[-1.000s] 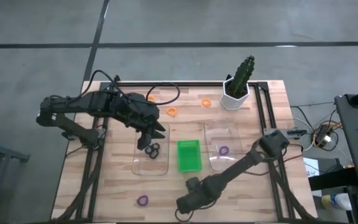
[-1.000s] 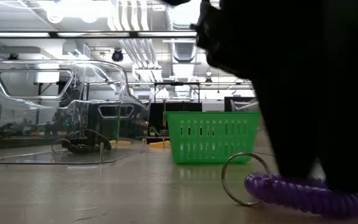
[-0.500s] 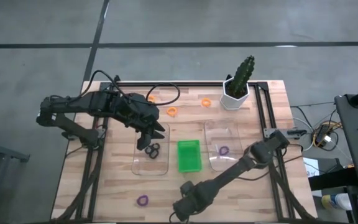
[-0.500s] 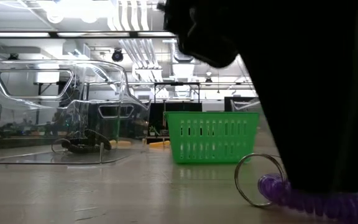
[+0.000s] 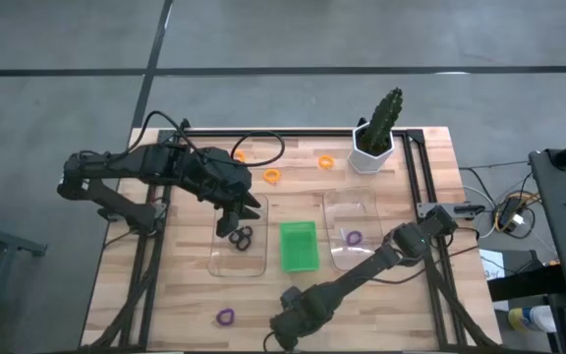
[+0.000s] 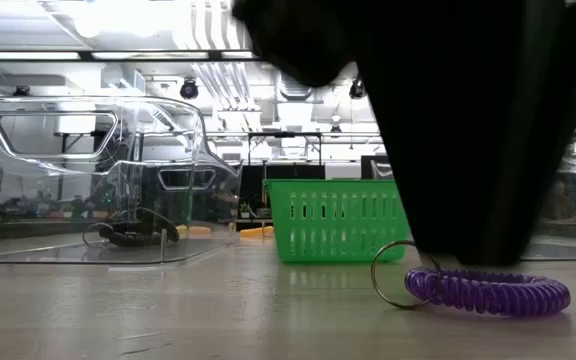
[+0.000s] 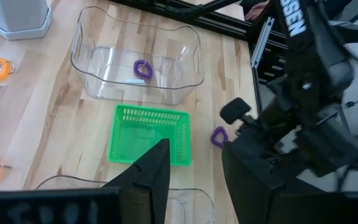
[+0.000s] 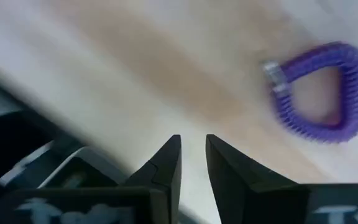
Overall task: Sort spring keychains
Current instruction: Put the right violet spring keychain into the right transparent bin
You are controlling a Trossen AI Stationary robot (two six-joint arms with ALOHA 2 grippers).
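My right gripper needs to open wider, shift over and pinch the near side of its coil (image 8: 294, 124), because the purple keychain lies beside the narrow gap between its fingers.
Small coiled spring keychains are scattered about. Black ones (image 5: 242, 236) lie in the left clear tray (image 5: 216, 258), and one purple keychain (image 5: 353, 237) lies in the right clear tray (image 5: 362, 202). Orange ones (image 5: 272, 176) lie on the wood toward the far edge. One purple keychain (image 5: 225, 317) lies near the near edge. Another purple keychain (image 6: 488, 292) lies flat beneath my right arm. My left gripper (image 5: 236, 224) hovers open over the left tray. My right gripper (image 5: 281, 332) is low by the near edge, narrowly open, with a purple keychain (image 8: 319, 93) ahead of its fingers.
A green tray (image 5: 299, 246) stands between the two clear trays. A potted cactus (image 5: 381, 128) stands at the far right. A black frame rail (image 5: 416, 172) runs along the table's right side. Bare wood lies between the trays and the near edge.
My right gripper has slid toward the table's left and slightly toward the near edge, its fingers closing partway with the purple keychain off to their side. In the low view its dark bulk has moved left and uncovered the purple keychain lying beneath the arm. My left arm has kept still.
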